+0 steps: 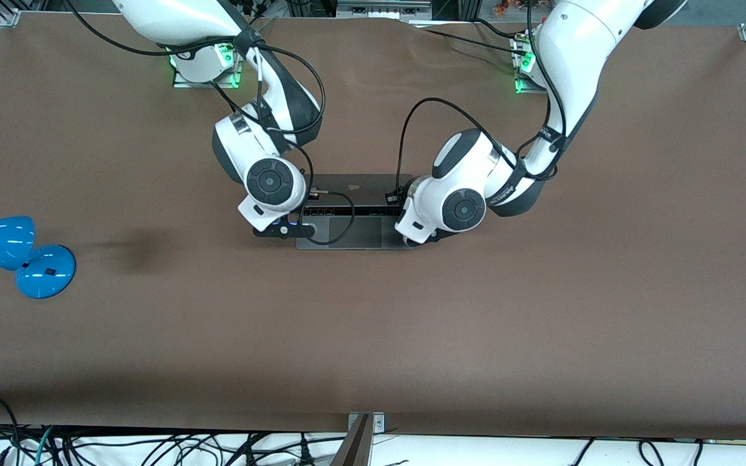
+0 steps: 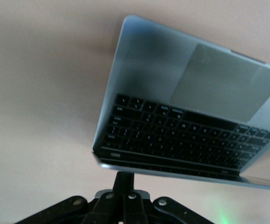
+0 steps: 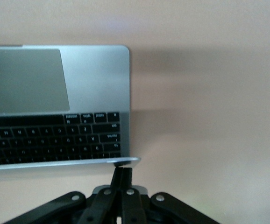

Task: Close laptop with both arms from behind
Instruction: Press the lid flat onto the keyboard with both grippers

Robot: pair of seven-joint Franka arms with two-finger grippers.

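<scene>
My left gripper is going to open and move away from the laptop lid once it lies flat on the black keyboard (image 1: 355, 212) (image 2: 196, 129).
The space-grey laptop (image 1: 352, 189) lies mid-table, its lid tilted low over the black keyboard (image 1: 353, 211) and trackpad (image 1: 355, 232). My right gripper (image 1: 280, 228) is over the lid corner toward the right arm's end. In the right wrist view its fingers are shut together (image 3: 123, 171), with the tips against the lid's edge (image 3: 79, 162). My left gripper (image 1: 419, 237) is over the corner toward the left arm's end. It is shut too (image 2: 125, 176), with its tips against the lid's edge (image 2: 181, 171). Keyboard (image 2: 181, 135) and trackpad (image 2: 219, 84) show under the lid.
A blue lamp (image 1: 18, 251) lies on the brown table (image 1: 373, 336) toward the right arm's end. A black cable (image 1: 346, 223) from the right arm loops over the laptop's keyboard. Metal frame and loose cables (image 1: 217, 446) run along the table's near edge.
</scene>
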